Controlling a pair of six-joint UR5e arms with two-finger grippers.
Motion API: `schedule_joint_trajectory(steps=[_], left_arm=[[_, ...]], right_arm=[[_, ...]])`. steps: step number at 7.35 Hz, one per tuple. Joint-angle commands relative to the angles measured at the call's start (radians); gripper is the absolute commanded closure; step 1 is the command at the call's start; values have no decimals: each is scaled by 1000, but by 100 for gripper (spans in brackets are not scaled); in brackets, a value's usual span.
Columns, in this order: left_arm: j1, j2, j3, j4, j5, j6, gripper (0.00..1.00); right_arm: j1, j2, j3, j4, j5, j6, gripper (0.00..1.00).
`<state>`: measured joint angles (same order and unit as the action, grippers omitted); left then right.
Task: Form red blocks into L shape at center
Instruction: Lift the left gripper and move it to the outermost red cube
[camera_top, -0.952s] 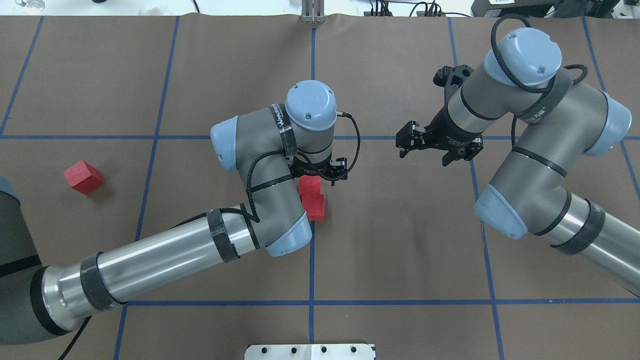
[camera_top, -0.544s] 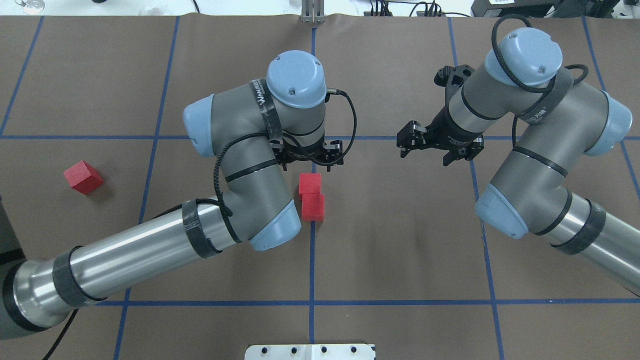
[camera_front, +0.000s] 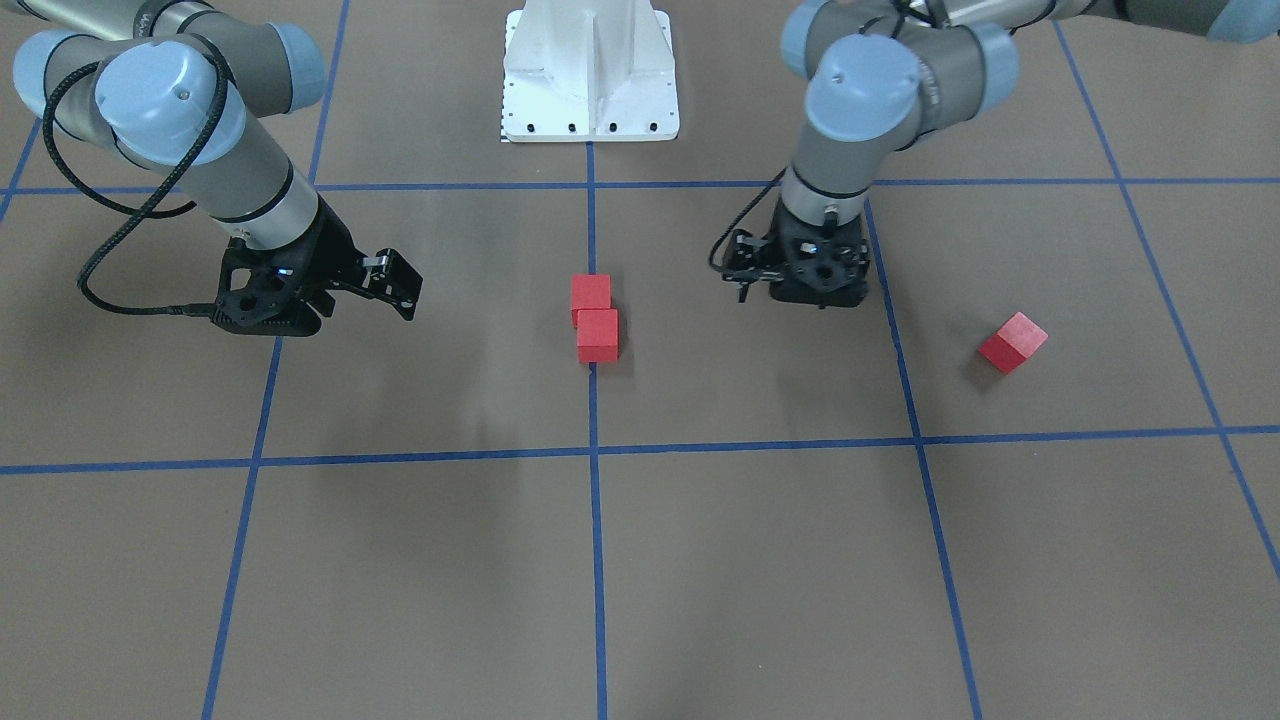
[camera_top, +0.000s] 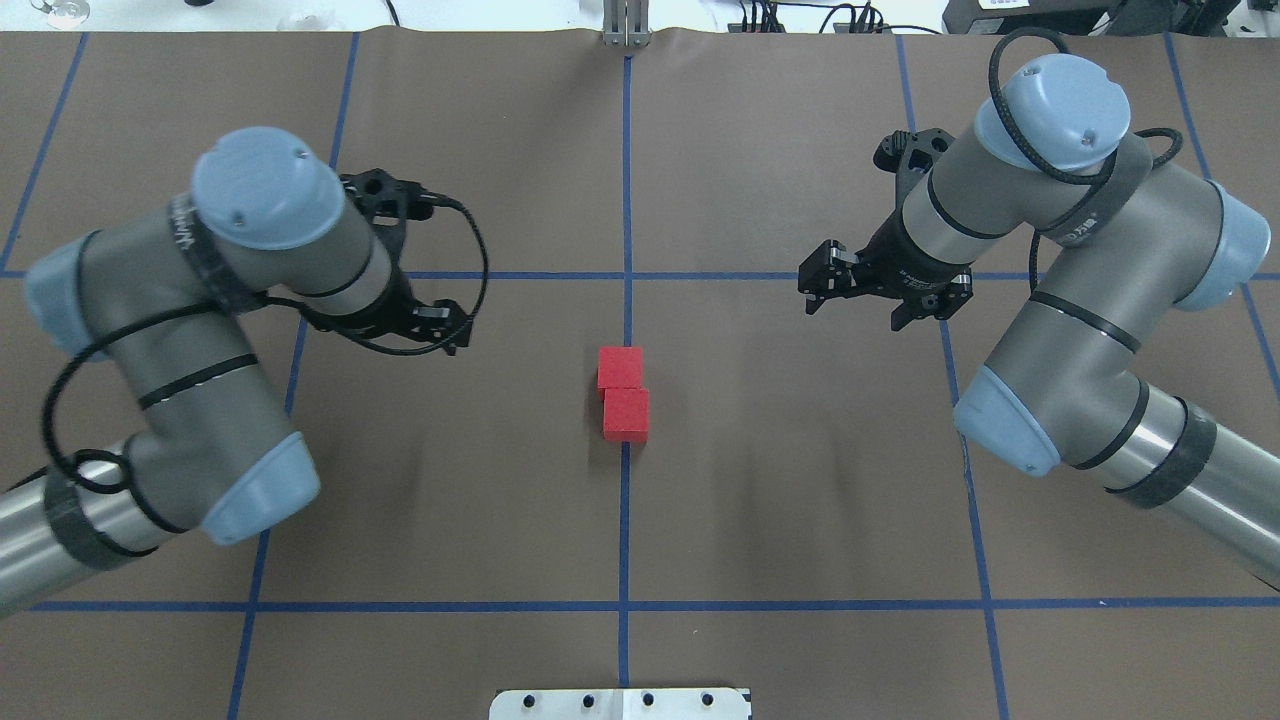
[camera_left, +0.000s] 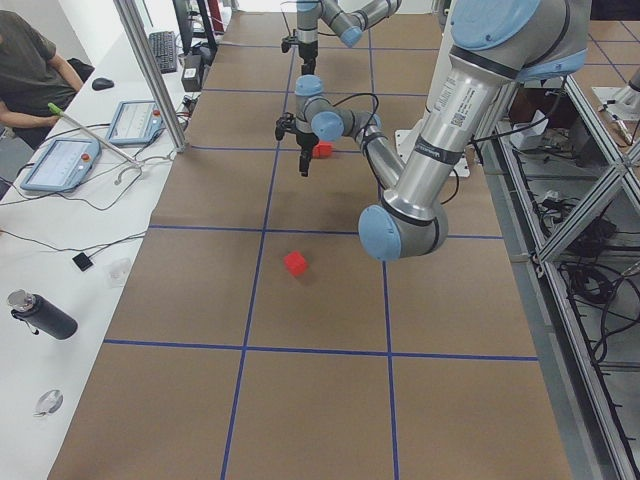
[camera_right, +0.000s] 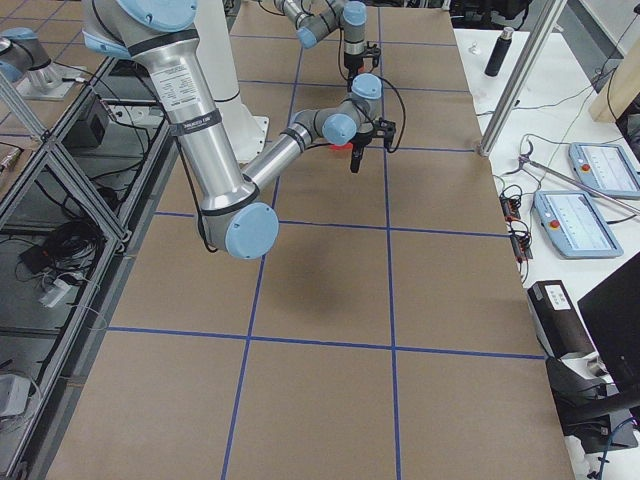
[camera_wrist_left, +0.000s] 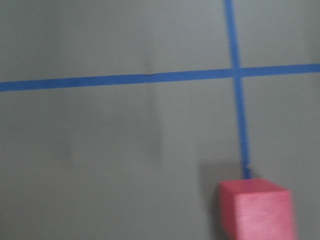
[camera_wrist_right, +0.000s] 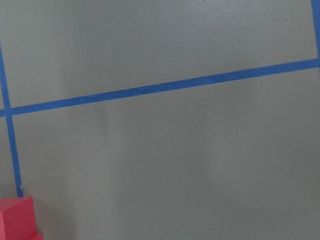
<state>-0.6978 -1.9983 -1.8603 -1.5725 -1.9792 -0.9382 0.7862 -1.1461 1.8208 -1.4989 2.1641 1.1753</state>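
Next, my left gripper goes to the lone red block, away from the touching pair, and closes on that block's opposite sides (camera_front: 1014, 343).
Two red blocks (camera_top: 621, 367) (camera_top: 627, 414) sit touching on the middle blue tape line at the center (camera_top: 690, 400); they also show in the front view (camera_front: 591, 293) (camera_front: 598, 336). The third red block (camera_front: 1012, 341) lies alone in the grid square on my left side; my left arm hides it in the overhead view. My left gripper (camera_top: 445, 328) is empty, looks open, and hovers between the pair and the lone block. My right gripper (camera_top: 812, 286) is open and empty, to the right of the pair. Each wrist view shows the edge of a red block (camera_wrist_left: 255, 207) (camera_wrist_right: 16, 218).
The white robot base plate (camera_top: 620, 703) sits at the near table edge. Blue tape lines (camera_top: 625, 180) divide the brown surface into squares. An operator (camera_left: 30, 60) sits beside tablets off the far side of the table.
My left arm has swung away to the left from above the two center blocks and now covers the third block in the overhead view. The right arm has barely moved.
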Motion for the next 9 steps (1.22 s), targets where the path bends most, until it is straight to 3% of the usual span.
schedule_joint_trajectory(steps=[1, 3, 4, 5, 7, 9], left_arm=[[-156, 226, -76, -46, -167, 32, 0], [-206, 329, -124, -72, -210, -47, 0], [-206, 352, -147, -76, -210, -233, 0], [-201, 352, -105, -93, -204, -329, 0], [-203, 424, -47, -279, -158, -410, 0], [-195, 409, 30, -320, -155, -479, 0]], right_arm=[[4, -7, 0, 0, -13, 3, 0], [1, -27, 8, 0, -44, 4, 0], [2, -33, 17, 0, -46, 4, 0], [4, -30, 34, 0, -47, 18, 0], [1, -41, 41, 0, -50, 18, 0], [1, -43, 45, 0, -53, 18, 0]])
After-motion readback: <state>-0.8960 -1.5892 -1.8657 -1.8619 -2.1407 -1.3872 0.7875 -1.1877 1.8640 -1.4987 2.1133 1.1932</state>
